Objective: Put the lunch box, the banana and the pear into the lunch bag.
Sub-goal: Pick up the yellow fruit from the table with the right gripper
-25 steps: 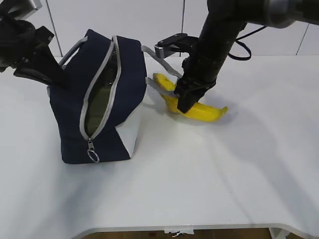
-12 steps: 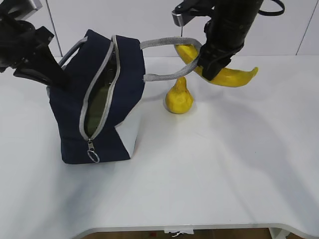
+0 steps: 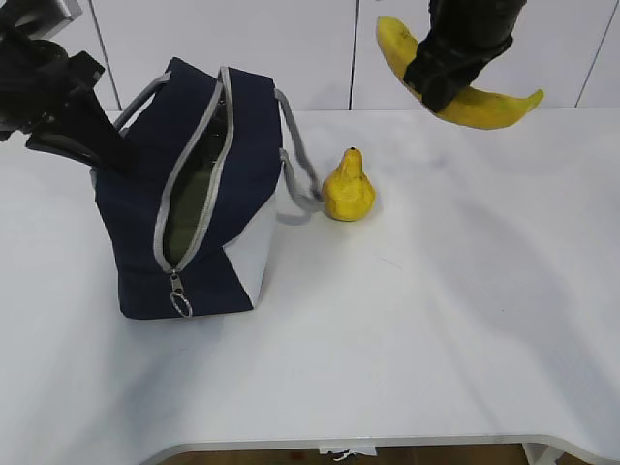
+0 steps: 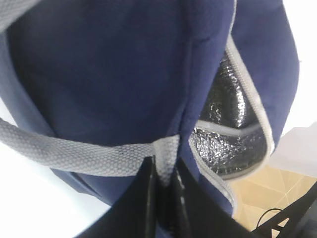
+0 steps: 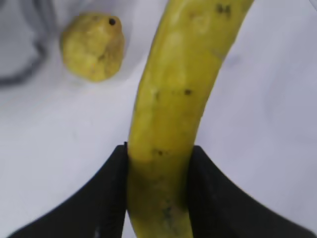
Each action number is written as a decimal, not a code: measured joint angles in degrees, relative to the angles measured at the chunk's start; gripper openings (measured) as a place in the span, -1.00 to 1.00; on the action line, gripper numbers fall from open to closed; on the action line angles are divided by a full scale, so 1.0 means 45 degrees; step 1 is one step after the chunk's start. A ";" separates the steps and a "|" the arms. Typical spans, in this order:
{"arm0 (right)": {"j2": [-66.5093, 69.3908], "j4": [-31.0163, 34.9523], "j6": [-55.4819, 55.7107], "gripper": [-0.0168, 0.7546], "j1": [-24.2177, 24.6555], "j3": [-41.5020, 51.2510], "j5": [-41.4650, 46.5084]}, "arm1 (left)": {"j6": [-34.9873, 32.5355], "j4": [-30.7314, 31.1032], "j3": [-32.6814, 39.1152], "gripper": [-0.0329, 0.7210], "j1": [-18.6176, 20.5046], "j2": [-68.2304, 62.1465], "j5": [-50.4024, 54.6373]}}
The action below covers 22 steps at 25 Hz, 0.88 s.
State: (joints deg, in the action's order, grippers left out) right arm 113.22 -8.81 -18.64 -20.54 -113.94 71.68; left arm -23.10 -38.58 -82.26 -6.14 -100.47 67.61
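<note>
Next, my right gripper lets go of the banana inside the lunch bag (image 3: 236, 174), between the green lunch box and the bag's pear-side.
The navy lunch bag (image 3: 194, 194) stands at the left, its zipper open; a sage-green shape shows inside the opening (image 3: 189, 199), probably the lunch box. My left gripper (image 3: 107, 150) is shut on the bag's grey handle (image 4: 166, 153) at the bag's far left side. My right gripper (image 3: 441, 82) is shut on the banana (image 3: 475, 102) and holds it high above the table, right of the bag. The banana fills the right wrist view (image 5: 183, 99). The pear (image 3: 349, 189) sits on the table beside the bag's right handle (image 3: 295, 170); it also shows in the right wrist view (image 5: 93, 45).
The white table (image 3: 436, 320) stretches right and front of the bag. A white panelled wall (image 3: 291, 48) stands behind. The bag's silver foil lining (image 4: 228, 119) shows in the left wrist view.
My right gripper has lifted the banana up and to the right, off the table. The bag's right handle, caught and raised for a moment, has dropped back. The pear is uncovered.
</note>
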 joint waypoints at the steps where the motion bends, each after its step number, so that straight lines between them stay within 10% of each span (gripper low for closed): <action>1: 0.0000 0.0482 0.0314 -0.27 0.0023 -0.0179 0.0000 | 0.0000 0.0000 0.0000 -0.88 0.0000 0.0000 0.0000; 11: -0.0004 0.9974 0.0936 -0.27 0.0023 -0.1045 0.0026 | 0.0000 0.0000 0.0000 -0.88 0.0000 0.0000 0.0000; 22: 0.1746 1.4265 0.1277 -0.27 0.0023 -0.1075 -0.0892 | 0.0000 -0.0437 0.0000 -0.88 0.0000 0.0000 0.0010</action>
State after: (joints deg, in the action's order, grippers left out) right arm 121.08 55.38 -12.89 -20.44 -118.77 67.67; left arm -23.10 -40.55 -82.26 -6.14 -100.47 67.65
